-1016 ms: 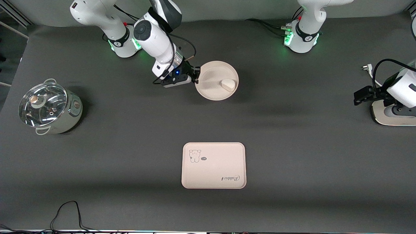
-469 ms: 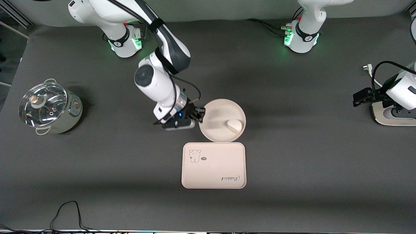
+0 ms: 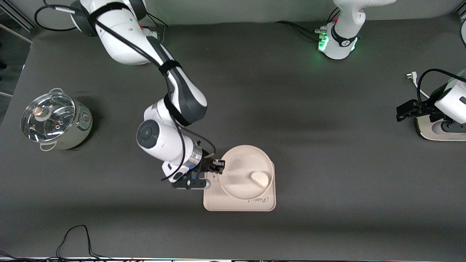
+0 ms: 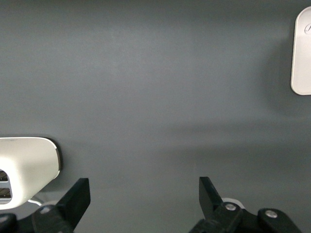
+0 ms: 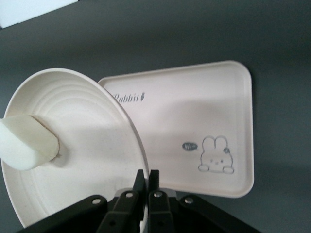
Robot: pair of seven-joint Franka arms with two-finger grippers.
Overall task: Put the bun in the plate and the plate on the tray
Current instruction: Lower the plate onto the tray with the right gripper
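My right gripper is going to let go of the plate around the middle of the cream-pink tray (image 3: 244, 185) (image 5: 150, 139), so that it lies partly over the Rabbit lettering.
The cream-beige plate (image 3: 242, 171) hangs over the cream-pink tray (image 3: 236, 204), tilted a little. The off-white bun (image 3: 260, 178) lies in the plate on the side toward the left arm's end. My right gripper (image 3: 219, 166) is shut on the plate's rim. In the right wrist view the fingers pinch the rim (image 5: 147, 187), with the plate (image 5: 87, 145), the bun (image 5: 26, 143) and the tray (image 5: 194, 121) with its rabbit drawing beneath. My left gripper (image 3: 404, 109) waits open over the table at the left arm's end; its wrist view shows the fingers (image 4: 144, 204) wide apart and a tray corner (image 4: 302, 53).
A cream-white pot with a glass lid (image 3: 54, 120) stands at the right arm's end of the table. A white device with a cable (image 3: 440, 127) sits at the left arm's end, under the left arm. A black cable (image 3: 76, 240) lies near the front edge.
My right gripper has carried the plate with the bun from near the robots' bases toward the front camera until it is over the tray. The left arm has not moved.
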